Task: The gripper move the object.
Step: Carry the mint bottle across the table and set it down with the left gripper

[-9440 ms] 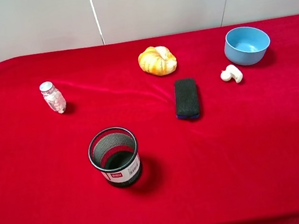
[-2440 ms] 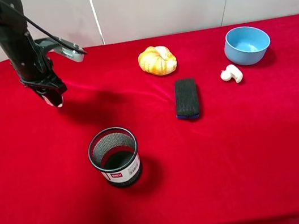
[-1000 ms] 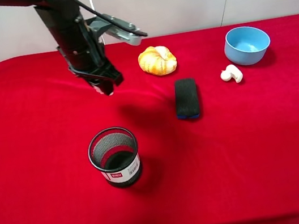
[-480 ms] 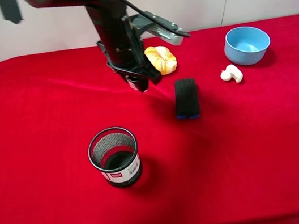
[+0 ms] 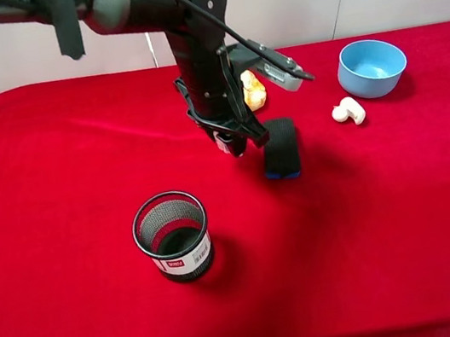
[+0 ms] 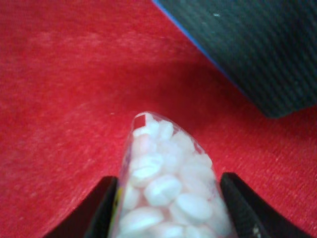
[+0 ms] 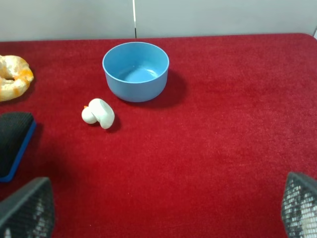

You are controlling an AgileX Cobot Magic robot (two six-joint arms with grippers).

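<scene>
I need to use my left gripper to set the pill bottle free on the red cloth (image 5: 235, 169) (image 6: 173, 186), close beside the black eraser.
My left gripper (image 5: 235, 143) is shut on the small clear pill bottle and holds it above the red cloth, just left of the black eraser (image 5: 279, 147). The arm hides most of the bottle in the exterior view. In the left wrist view the bottle (image 6: 166, 191) full of white pills sits between the two dark fingers (image 6: 101, 210), with the eraser's corner (image 6: 257, 49) just beyond it. My right gripper (image 7: 163, 210) is open and empty at the near right, its fingertips (image 7: 27, 208) at the right wrist view's lower corners.
A black mesh cup (image 5: 172, 235) stands at the front left. A croissant (image 5: 253, 90) lies behind the arm. A blue bowl (image 5: 371, 67) and a small white curved piece (image 5: 348, 110) are at the back right; both also show in the right wrist view (image 7: 136, 69).
My left arm has carried the bottle from the table's back left rightward across the cloth, and now holds it lower beside the black eraser. The right arm has not moved.
</scene>
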